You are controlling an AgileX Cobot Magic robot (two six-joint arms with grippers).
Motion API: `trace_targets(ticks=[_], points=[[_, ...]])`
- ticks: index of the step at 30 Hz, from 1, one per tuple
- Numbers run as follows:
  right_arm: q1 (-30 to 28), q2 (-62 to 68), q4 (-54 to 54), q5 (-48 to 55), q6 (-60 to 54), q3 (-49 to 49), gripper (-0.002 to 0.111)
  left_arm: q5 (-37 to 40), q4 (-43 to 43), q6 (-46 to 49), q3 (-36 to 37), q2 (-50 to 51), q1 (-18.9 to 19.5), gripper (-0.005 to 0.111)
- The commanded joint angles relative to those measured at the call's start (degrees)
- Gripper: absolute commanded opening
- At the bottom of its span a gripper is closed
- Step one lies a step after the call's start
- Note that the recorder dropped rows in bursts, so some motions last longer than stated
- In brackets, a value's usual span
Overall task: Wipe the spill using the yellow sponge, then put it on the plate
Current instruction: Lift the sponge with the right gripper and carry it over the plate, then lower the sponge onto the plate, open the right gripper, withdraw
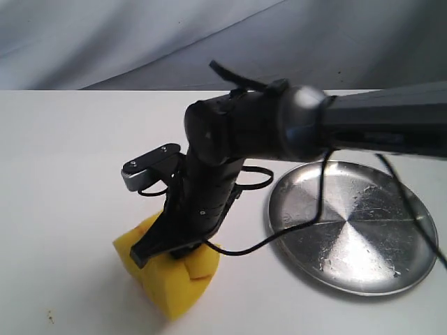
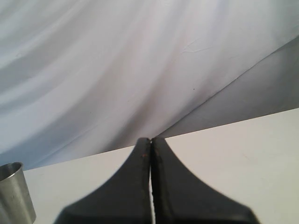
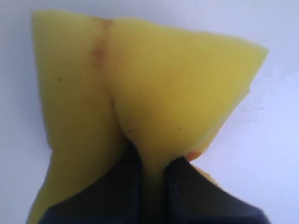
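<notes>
My right gripper needs to let go of the yellow sponge around the middle of the bare silver plate (image 1: 356, 230).
The yellow sponge (image 1: 170, 279) hangs just above the white table at the front left, squeezed into a fold by my right gripper (image 1: 167, 248), which is shut on it from above. Up close the sponge (image 3: 154, 88) bulges around the black fingers (image 3: 191, 186), with a brownish stain on its top. A small orange stain on the sponge shows at its edge beside one finger. The silver plate (image 1: 412, 265) lies to the right of the sponge, bare. My left gripper (image 2: 150, 142) is shut on nothing, held above the table.
The right arm (image 1: 363, 125) stretches across above the plate, with a thin black cable (image 1: 318, 209) hanging over the plate's left rim. A metal cup (image 2: 14, 196) stands near the left gripper. A grey cloth backdrop (image 1: 140, 35) hangs behind the table.
</notes>
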Motion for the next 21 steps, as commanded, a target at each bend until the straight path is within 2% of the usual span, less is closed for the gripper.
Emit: trace_targets(ticks=[1, 6, 10, 17, 21], points=[[-0.29, -12.8, -1.35, -1.08, 2.56, 5.16, 0.0, -0.29, -0.41, -0.5, -0.17, -0.2, 0.25, 0.0], [-3.09, -24.71, -13.77, -0.02, 12.05, 5.79, 0.0, -0.29, -0.41, -0.5, -0.17, -0.2, 0.25, 0.0], [-8.0, -30.46, -22.43, 1.8, 17.48, 5.79, 0.0, -0.29, -0.41, -0.5, -0.17, -0.2, 0.25, 0.0], [-18.4, -32.53, -24.07, 3.96, 17.92, 6.91, 0.0, -0.29, -0.41, -0.5, -0.17, -0.2, 0.25, 0.0], [-23.82, -32.53, -23.85, -3.09, 18.33, 17.23, 0.0, -0.29, -0.41, -0.5, -0.17, -0.2, 0.25, 0.0]])
